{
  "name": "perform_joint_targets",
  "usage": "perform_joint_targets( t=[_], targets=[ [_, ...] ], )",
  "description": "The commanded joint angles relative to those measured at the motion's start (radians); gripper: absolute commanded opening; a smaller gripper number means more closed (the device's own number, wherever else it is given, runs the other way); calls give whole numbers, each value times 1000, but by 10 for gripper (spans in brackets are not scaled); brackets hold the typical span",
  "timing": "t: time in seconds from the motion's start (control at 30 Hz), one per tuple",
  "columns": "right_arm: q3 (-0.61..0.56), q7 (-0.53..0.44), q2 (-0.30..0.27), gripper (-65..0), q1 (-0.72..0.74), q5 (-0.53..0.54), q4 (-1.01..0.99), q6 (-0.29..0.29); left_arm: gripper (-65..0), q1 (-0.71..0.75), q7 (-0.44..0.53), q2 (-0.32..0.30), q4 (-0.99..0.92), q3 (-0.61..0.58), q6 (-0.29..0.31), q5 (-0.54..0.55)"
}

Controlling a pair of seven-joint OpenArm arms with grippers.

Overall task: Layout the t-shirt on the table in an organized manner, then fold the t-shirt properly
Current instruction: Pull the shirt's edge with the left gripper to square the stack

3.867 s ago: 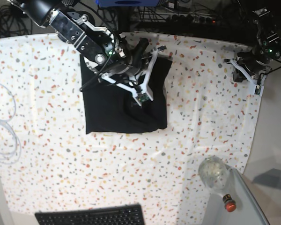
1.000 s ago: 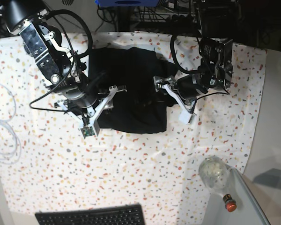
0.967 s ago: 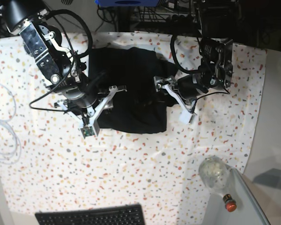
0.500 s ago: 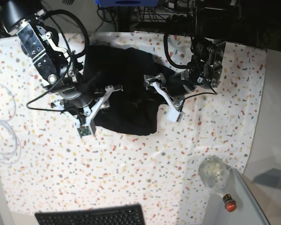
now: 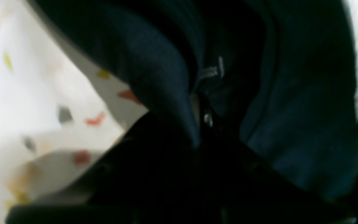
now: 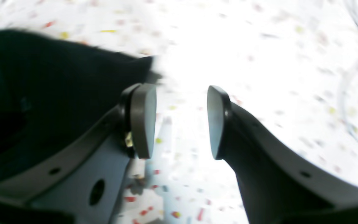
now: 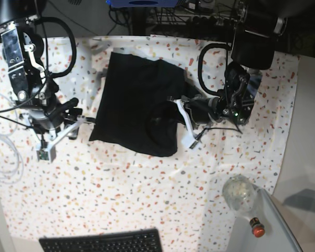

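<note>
Next, my left gripper releases the bunched edge of the black t-shirt at its flat front edge [image 7: 115,149] that faces the keyboard.
The black t-shirt [image 7: 134,102] lies partly spread on the speckled table [image 7: 147,184], its right side bunched. My left gripper [image 7: 173,113] sits at that bunched right edge. In the left wrist view, dark folds of the t-shirt [image 5: 291,109] with a pale label [image 5: 211,71] converge into the gripper [image 5: 197,140], which is shut on the cloth. My right gripper [image 7: 73,110] stands left of the shirt, apart from it. The right wrist view shows that gripper [image 6: 180,121] open, with nothing between its pads [image 6: 143,119] and the t-shirt [image 6: 57,87] off to one side.
A black keyboard [image 7: 102,242] lies at the front edge. A clear glass jar [image 7: 238,194] and a red-capped item [image 7: 257,227] stand at the front right, near the table's edge. White cable loops [image 7: 2,157] lie at the left. Dark cables run along the back.
The right gripper has pulled away to the left, off the shirt. The left gripper has closed on the shirt's right edge. The shirt's left half now lies flatter and wider.
</note>
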State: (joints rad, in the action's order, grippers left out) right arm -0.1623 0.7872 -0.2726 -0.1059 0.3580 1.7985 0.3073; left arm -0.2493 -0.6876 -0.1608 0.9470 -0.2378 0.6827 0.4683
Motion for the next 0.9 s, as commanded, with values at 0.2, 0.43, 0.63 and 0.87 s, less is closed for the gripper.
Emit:
perform_joint_targets(
  t=[0.2, 0.43, 0.63, 0.87],
  targets=[
    [100, -19, -7, -395, -24, -4, 16, 0, -650, -169, 22, 0, 16, -355, 15, -273],
    [211, -19, -3, -395, -77, -3, 17, 0, -650, -288, 150, 33, 2, -588, 15, -435],
    [350, -19, 57, -395, -127, -3, 17, 0, -650, -345, 248, 116, -105, -668, 15, -467],
    [359, -19, 59, -395, -148, -3, 19, 0, -650, -368, 317, 152, -159, -722, 15, -466]
  ],
)
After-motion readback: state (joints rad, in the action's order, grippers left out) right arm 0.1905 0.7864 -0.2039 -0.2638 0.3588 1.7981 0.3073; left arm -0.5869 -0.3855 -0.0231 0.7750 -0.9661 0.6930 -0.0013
